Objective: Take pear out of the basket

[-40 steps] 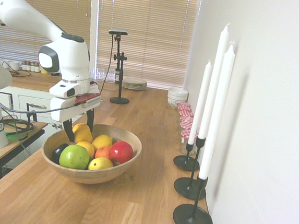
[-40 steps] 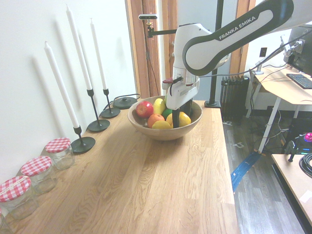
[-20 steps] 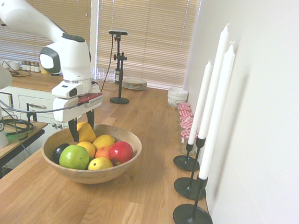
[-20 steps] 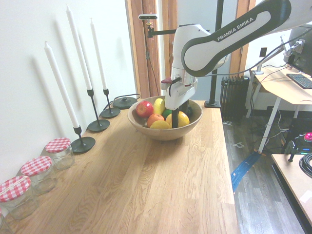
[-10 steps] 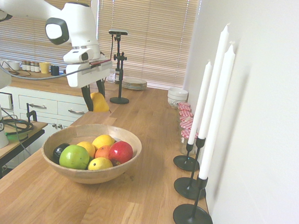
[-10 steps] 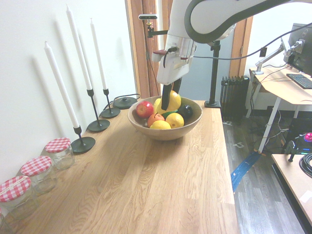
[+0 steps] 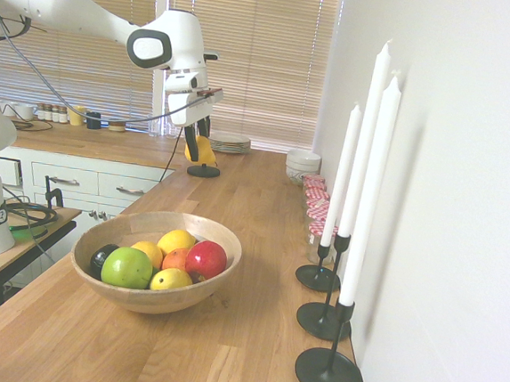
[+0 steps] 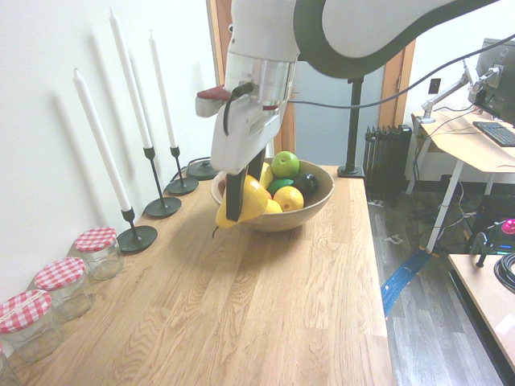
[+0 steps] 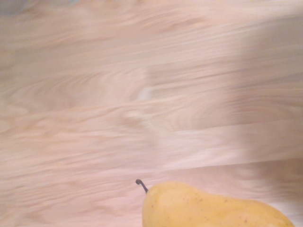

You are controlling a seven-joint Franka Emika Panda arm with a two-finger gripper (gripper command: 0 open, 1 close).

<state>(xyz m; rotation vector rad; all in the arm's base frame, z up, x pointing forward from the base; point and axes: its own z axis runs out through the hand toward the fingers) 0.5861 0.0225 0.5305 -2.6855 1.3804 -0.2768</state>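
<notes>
I should set the pear on the bare counter (image 7: 207, 213) just behind the basket's far rim with my gripper.
The yellow-orange pear (image 7: 202, 151) hangs in the air, well above the wooden counter and clear of the basket (image 7: 208, 289), with my gripper (image 7: 199, 137) shut on it. In the second exterior view the pear (image 8: 248, 203) shows its tapered end and stem pointing down, and the gripper (image 8: 241, 193) holds it in front of the basket (image 8: 310, 208). The wrist view shows the pear (image 9: 208, 208) with its short stem over bare wood. The basket still holds a green apple (image 7: 127, 267), a red apple (image 7: 206, 258), lemons and a dark fruit.
Three black candlesticks with tall white candles (image 7: 360, 191) line the wall. Jars with red checked lids (image 8: 96, 250) stand along the wall beyond them. A stack of plates (image 7: 229, 142) and a white bowl (image 7: 302, 165) sit at the counter's far end.
My gripper has lifted the pear out of the basket and carried it up and away over the counter toward the far end. The remaining fruit stays in the basket.
</notes>
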